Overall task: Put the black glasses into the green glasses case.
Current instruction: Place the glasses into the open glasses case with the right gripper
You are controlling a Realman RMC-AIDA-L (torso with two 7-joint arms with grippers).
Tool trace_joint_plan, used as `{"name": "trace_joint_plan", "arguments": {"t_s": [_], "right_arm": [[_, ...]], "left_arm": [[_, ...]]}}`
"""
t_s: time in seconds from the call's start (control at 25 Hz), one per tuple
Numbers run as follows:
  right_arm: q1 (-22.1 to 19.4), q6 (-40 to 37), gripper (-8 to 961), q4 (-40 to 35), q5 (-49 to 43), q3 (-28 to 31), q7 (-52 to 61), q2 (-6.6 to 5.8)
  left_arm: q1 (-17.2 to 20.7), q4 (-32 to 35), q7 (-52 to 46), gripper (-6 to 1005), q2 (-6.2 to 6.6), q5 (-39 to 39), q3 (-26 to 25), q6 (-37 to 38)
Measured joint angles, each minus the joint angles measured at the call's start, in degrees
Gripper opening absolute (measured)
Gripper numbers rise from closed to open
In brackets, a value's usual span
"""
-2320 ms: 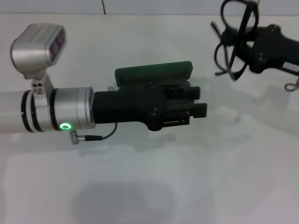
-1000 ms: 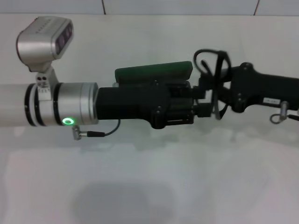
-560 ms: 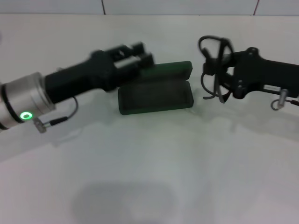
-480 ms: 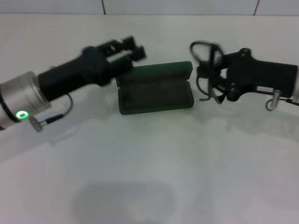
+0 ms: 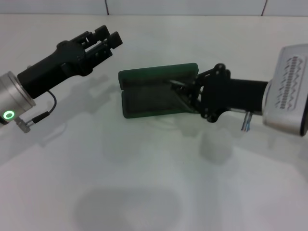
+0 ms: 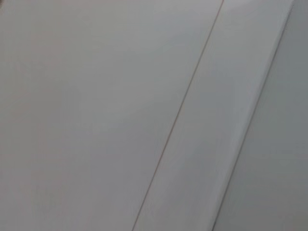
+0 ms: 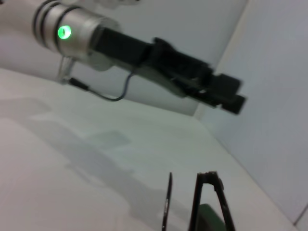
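Observation:
I should use my right gripper to lay the black glasses down across the middle fold of the open green glasses case (image 5: 156,90).
The green glasses case (image 5: 144,102) lies open at the table's middle, its lid (image 5: 159,74) raised at the back. My right gripper (image 5: 191,96) is shut on the black glasses (image 5: 179,91) and holds them low over the case's right end; only thin frame parts show. The right wrist view shows the glasses' thin arms (image 7: 208,199) and a corner of the case (image 7: 211,220). My left gripper (image 5: 103,39) is nearly shut and empty, raised to the left and behind the case; it also shows in the right wrist view (image 7: 224,94).
The white table (image 5: 144,183) runs to a tiled wall at the back (image 5: 192,6). The left wrist view shows only a pale wall or surface with seams (image 6: 183,110).
My left gripper has drawn back from over the case to the upper left. My right gripper has brought the glasses down and left to the case's right end.

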Motion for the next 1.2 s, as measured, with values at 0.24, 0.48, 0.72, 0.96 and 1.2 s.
{"name": "trace_joint_plan", "arguments": {"t_s": [0.24, 0.48, 0.72, 0.96, 1.2], "right_arm": [[0.18, 11.13, 104, 0.84, -0.38, -8.16, -0.31, 0.07], [0.88, 24.24, 109, 0.45, -0.43, -17.83, -1.51, 0.14], [2.37, 34.78, 115, 0.48, -2.76, -24.09, -1.62, 0.15], [2.74, 41.05, 120, 1.30, -3.69, -26.53, -3.18, 0.25], [4.68, 44.33, 126, 5.11, -3.37, -27.40, -3.20, 0.28]], "left_arm": [[-0.24, -0.35, 0.29, 531, -0.16, -2.14, -0.05, -0.31], [-0.12, -0.43, 0.79, 531, -0.29, -2.61, -0.07, -0.70], [-0.02, -0.76, 0.88, 532, -0.27, -2.61, 0.01, -0.82], [-0.26, -1.55, 0.90, 532, -0.24, -2.61, 0.17, -1.34], [-0.57, -2.20, 0.96, 531, -0.32, -2.65, 0.25, -1.61]]}}
